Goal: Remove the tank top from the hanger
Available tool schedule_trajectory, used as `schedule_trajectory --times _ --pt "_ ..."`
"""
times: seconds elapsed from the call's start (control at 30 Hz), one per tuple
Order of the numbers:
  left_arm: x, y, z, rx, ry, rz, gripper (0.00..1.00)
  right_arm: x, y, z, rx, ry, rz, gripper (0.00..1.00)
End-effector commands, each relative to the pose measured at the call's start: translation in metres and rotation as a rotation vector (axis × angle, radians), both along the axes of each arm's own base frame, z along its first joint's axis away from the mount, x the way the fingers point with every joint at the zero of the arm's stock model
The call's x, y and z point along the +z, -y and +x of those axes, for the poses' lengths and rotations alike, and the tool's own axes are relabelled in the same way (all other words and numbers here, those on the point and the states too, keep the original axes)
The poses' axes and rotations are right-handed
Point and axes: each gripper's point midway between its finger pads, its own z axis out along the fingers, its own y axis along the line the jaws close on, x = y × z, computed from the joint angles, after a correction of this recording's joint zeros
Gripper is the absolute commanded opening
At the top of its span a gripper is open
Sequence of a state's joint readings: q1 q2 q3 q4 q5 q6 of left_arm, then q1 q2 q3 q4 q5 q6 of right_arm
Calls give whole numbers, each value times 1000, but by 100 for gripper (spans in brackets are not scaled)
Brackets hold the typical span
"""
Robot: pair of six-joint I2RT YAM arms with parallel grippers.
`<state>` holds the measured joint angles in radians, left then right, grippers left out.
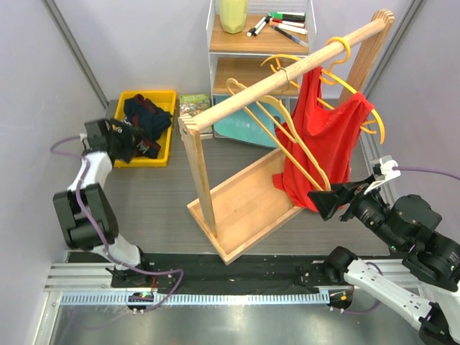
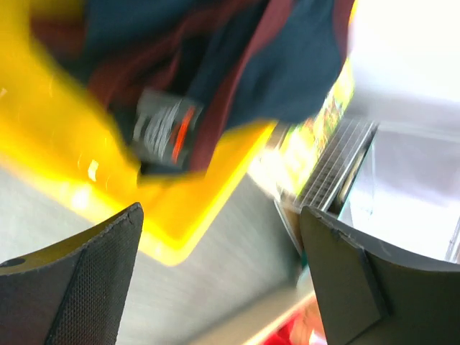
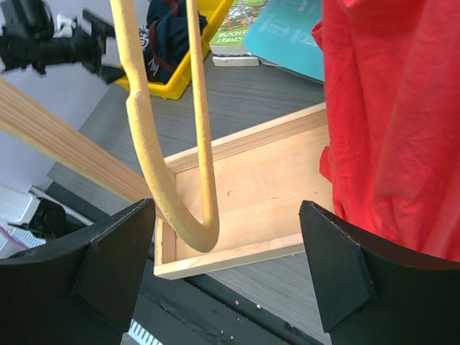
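Observation:
Next, I close my right gripper on the red tank top's near shoulder strap [image 1: 365, 108], at the yellow hanger's near end, where it loops over.
A red tank top [image 1: 320, 136] hangs on a yellow hanger [image 1: 343, 80] from the wooden rail [image 1: 287, 72] of a rack. It fills the right of the right wrist view [image 3: 395, 122]. My right gripper [image 1: 332, 198] is open, just below and beside the top's lower hem, with an empty yellow hanger [image 3: 162, 158] between its fingers [image 3: 115, 259]. My left gripper [image 1: 122, 139] is open and empty at the near edge of the yellow bin [image 1: 147, 126], which shows blurred in the left wrist view [image 2: 144, 208].
The bin holds dark blue and maroon clothes [image 1: 147, 118]. The empty yellow hanger also hangs on the rail. The rack's wooden base tray [image 1: 248, 205] lies under them. A shelf [image 1: 259, 43] with markers and a yellow-green vase stands behind. Books [image 1: 194, 104] lie on the table.

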<state>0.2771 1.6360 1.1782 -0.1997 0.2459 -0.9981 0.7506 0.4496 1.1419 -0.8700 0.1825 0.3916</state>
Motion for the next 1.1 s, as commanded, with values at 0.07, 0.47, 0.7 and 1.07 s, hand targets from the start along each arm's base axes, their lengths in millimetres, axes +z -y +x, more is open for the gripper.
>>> schedule_trajectory --times 0.07,0.47,0.7,1.07 --pt "38 88 -66 -189 186 -120 88 19 37 -3 -170 2 69 86" --pt "74 198 -196 -527 284 52 88 -36 92 33 -633 -183 -179 84" --pt "75 221 -226 -644 281 33 87 14 116 36 -757 -111 -211 84" --pt "108 220 -244 -728 384 112 86 89 99 13 -491 45 -55 84"
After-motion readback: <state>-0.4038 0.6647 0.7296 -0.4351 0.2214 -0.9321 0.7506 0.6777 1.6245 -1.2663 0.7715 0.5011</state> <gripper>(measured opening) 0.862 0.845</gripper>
